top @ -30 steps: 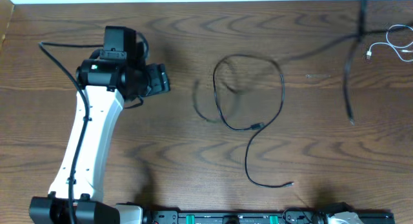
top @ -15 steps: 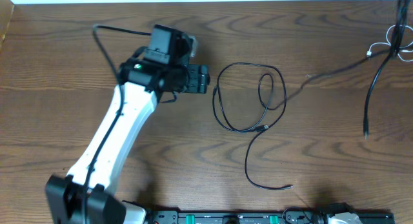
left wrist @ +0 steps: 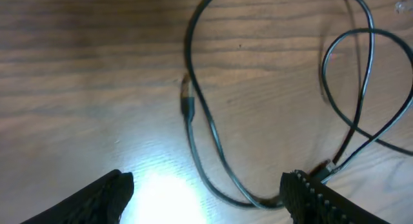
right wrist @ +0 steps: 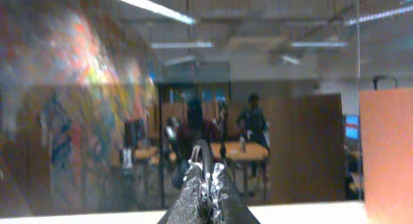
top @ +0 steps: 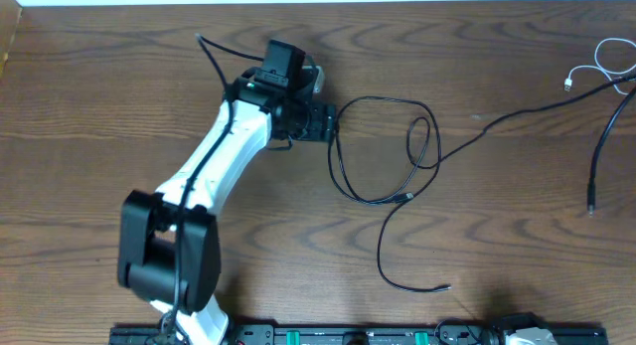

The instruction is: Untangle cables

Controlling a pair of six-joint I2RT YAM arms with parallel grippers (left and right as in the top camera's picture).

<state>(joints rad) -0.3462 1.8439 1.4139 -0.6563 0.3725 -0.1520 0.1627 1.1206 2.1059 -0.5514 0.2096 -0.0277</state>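
My left gripper will close on the part of the thin black cable (top: pixel 341 165) (left wrist: pixel 220 150) next to the small plug, at the outer side of that cable's loops.
A thin black cable (top: pixel 380 248) lies in loose loops mid-table, its tail curling toward the front edge. My left gripper (top: pixel 326 121) hovers at the loops' left edge, open; in the left wrist view (left wrist: pixel 210 198) the cable (left wrist: pixel 222 161) runs between the spread fingertips, untouched, with a small plug (left wrist: pixel 187 105) just beyond. A second black strand (top: pixel 527 111) rises from the loops to the upper right, its free end (top: pixel 593 181) dangling. The right gripper (right wrist: pixel 206 179) is outside the overhead view, raised and facing the room, shut on a thin black cable (right wrist: pixel 205 150). A white cable (top: pixel 608 65) lies at the far right.
The left arm's white link (top: pixel 214 156) slants across the table's left half from its base (top: pixel 169 256) near the front edge. A black rail (top: pixel 378 335) runs along the front edge. The table's far edge (top: pixel 298 2) meets a white wall.
The left arm swung right across the table to the cable loops. The lifted black strand and its dangling end shifted right, and the loops on the table changed shape.
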